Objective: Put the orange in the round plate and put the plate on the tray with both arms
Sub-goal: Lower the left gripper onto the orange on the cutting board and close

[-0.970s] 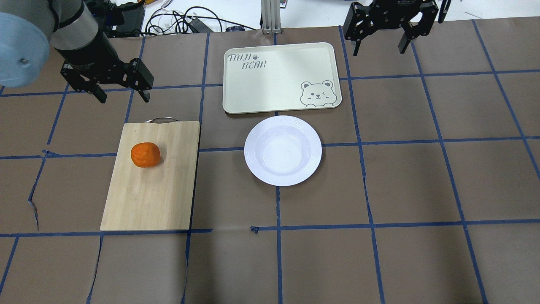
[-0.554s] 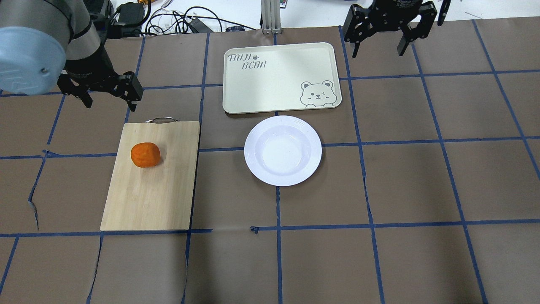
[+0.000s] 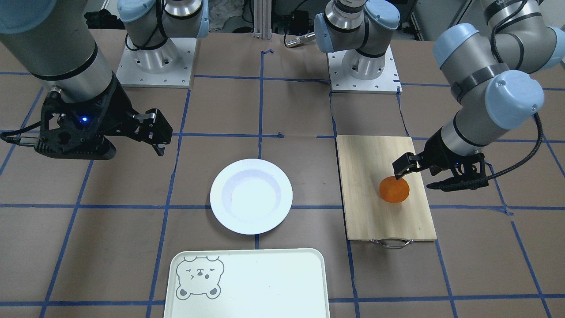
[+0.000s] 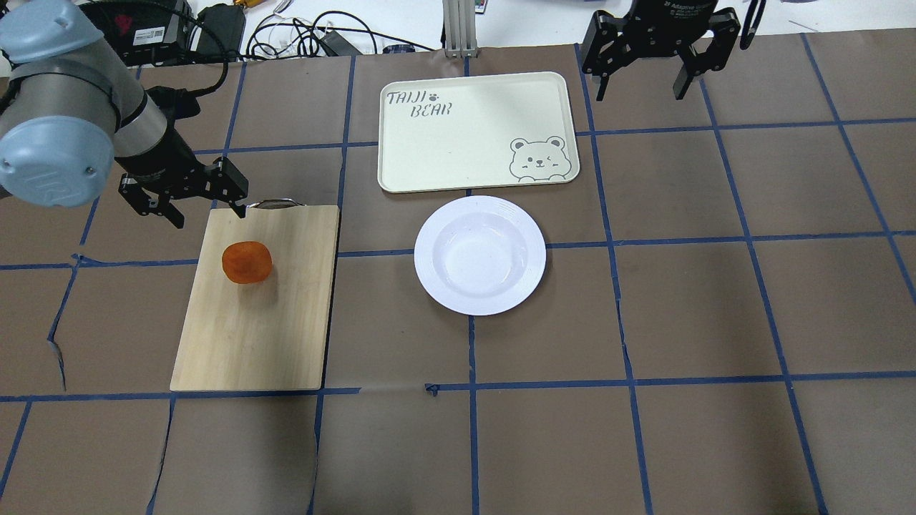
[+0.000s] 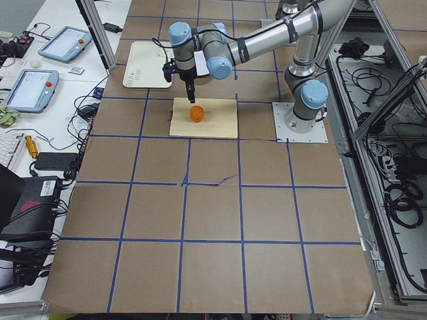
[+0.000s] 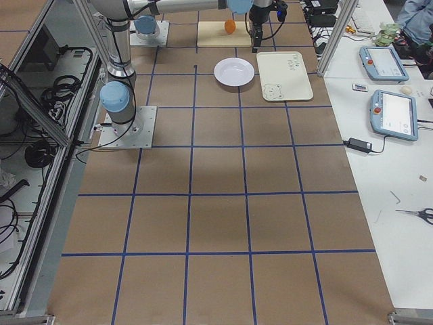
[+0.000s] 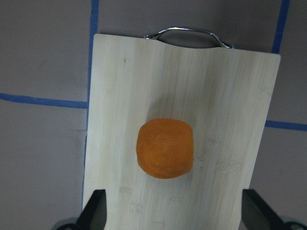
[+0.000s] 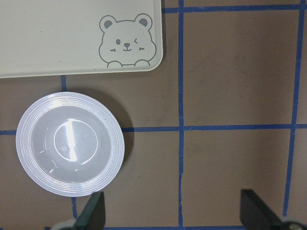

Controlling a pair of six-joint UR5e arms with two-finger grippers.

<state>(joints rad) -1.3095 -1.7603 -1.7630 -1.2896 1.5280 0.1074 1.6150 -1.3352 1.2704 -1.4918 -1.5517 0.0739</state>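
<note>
The fingers of my left gripper should close on opposite sides of the middle of the orange [image 3: 394, 190] [image 7: 165, 149] on the cutting board.
The orange [image 4: 247, 262] [image 3: 394, 189] lies on a bamboo cutting board [image 4: 265, 329], untouched. My left gripper [image 4: 207, 214] [image 3: 417, 180] hangs open in the air near it. In the left wrist view the orange [image 7: 165, 148] sits just ahead of the spread fingertips [image 7: 96, 211]. The round white plate [image 4: 479, 255] [image 8: 70, 143] rests empty on the table, beside the tray [image 4: 476, 132] [image 8: 72, 38] with its bear face. My right gripper [image 4: 638, 89] is open, high above the table to the right of the tray.
The cutting board's metal handle [image 4: 274, 204] points away from the robot. Cables and devices [image 4: 300, 32] lie beyond the brown mat's far edge. Blue tape lines grid the mat. Both arm bases [image 3: 362, 66] stand at the robot's side of the table.
My left gripper has come down and toward the cutting board, ending close to the orange. The right gripper has hardly moved. Orange, plate and tray stay put.
</note>
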